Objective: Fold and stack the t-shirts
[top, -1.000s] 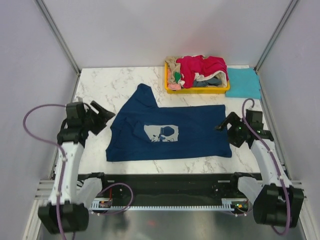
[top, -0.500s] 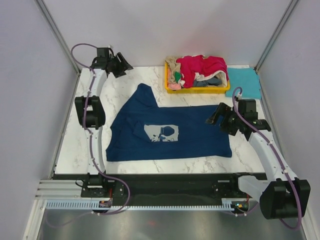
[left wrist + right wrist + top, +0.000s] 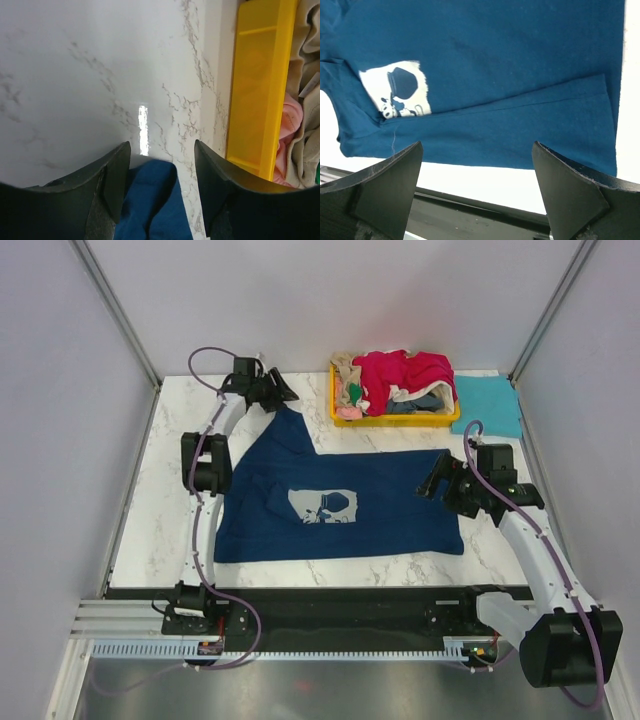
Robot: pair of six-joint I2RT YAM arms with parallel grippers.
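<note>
My right gripper is going to close on the far corner (image 3: 446,451) of the navy t-shirt, the one nearest the teal t-shirt and the yellow tray.
A navy t-shirt (image 3: 340,502) with a pale square print (image 3: 324,506) lies spread flat on the marble table. My left gripper (image 3: 279,393) is open at the shirt's far sleeve tip. In the left wrist view (image 3: 161,152) its jaws stand on either side of that navy tip (image 3: 152,200). My right gripper (image 3: 436,483) is open and empty over the shirt's right edge. The right wrist view (image 3: 477,192) looks down on the navy shirt (image 3: 520,75) and its print (image 3: 400,90). A teal t-shirt (image 3: 487,405) lies folded at the back right.
A yellow tray (image 3: 395,421) at the back holds a heap of crimson-pink (image 3: 405,370) and beige (image 3: 347,370) tees; the tray's wall (image 3: 257,85) shows right of my left fingers. Walls and metal posts enclose the table. The black front rail (image 3: 470,210) runs below the shirt's hem.
My left arm has swung from the table's left side, past the back-left corner, to the shirt's far sleeve tip. My right gripper has shifted slightly left over the shirt's right edge.
</note>
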